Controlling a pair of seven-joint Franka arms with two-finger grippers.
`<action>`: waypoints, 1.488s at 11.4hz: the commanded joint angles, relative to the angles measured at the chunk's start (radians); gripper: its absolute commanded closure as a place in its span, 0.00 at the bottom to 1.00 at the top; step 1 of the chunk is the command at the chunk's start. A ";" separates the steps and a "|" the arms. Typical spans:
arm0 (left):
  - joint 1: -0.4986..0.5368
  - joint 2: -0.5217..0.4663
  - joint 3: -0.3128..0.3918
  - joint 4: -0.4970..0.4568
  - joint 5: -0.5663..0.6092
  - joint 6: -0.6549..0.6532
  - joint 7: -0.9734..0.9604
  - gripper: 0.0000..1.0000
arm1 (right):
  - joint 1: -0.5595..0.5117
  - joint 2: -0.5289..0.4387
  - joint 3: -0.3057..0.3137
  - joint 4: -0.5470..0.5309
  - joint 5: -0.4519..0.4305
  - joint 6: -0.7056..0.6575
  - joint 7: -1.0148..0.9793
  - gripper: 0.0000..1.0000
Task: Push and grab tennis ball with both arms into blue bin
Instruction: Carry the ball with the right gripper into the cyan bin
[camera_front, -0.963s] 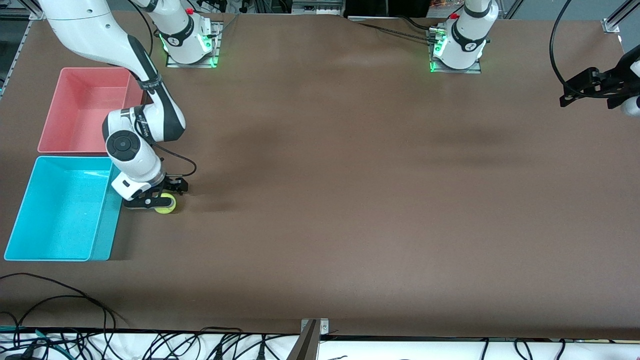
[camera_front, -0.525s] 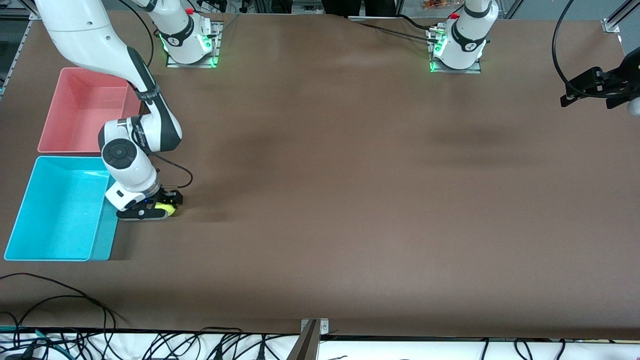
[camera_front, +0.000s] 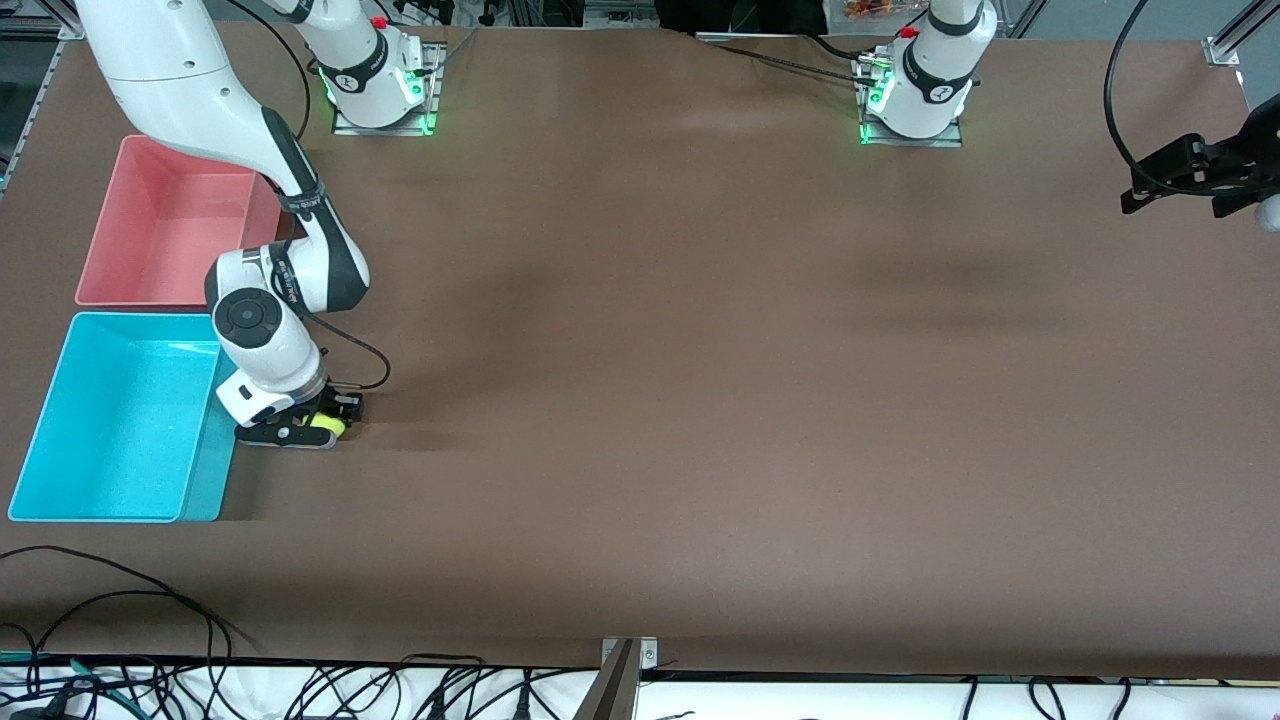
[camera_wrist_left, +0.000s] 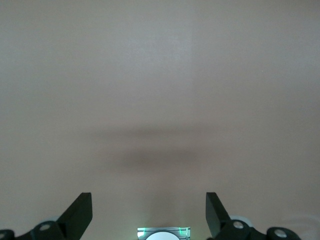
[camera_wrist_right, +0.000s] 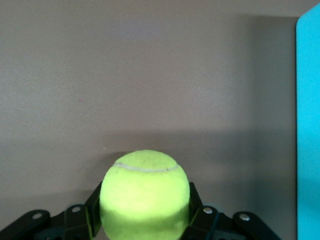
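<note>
Next, I let go of the tennis ball with my right gripper inside the blue bin's corner (camera_front: 199, 360) nearest the pink bin and bare table.
The yellow-green tennis ball (camera_front: 327, 425) is held between the black fingers of my right gripper (camera_front: 318, 424), just beside the blue bin (camera_front: 118, 418) on its side toward the left arm's end. In the right wrist view the ball (camera_wrist_right: 144, 192) fills the space between the fingers, which press on both its sides, and the bin's cyan wall (camera_wrist_right: 308, 125) shows at the edge. My left gripper (camera_front: 1185, 178) waits in the air over the table's edge at the left arm's end; in the left wrist view its fingers (camera_wrist_left: 80, 214) stand wide apart with nothing between them.
A pink bin (camera_front: 170, 222) stands against the blue bin, farther from the front camera. The right arm's forearm hangs over both bins' edges. Cables lie along the table's front edge (camera_front: 120, 600). The brown table (camera_front: 700, 400) is bare in the middle.
My right gripper has closed on the tennis ball and drawn slightly toward the blue bin. The left arm has hardly moved.
</note>
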 joint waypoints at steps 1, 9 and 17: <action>0.002 0.003 0.004 0.023 -0.018 -0.018 -0.001 0.00 | -0.001 -0.004 0.001 0.032 -0.022 -0.034 0.030 0.89; 0.002 0.003 0.003 0.023 -0.010 -0.018 0.008 0.00 | -0.209 -0.083 -0.012 0.364 0.229 -0.627 -0.304 0.89; 0.000 0.006 0.003 0.045 -0.009 -0.018 0.006 0.00 | -0.424 -0.100 -0.010 0.183 0.360 -0.696 -0.752 0.90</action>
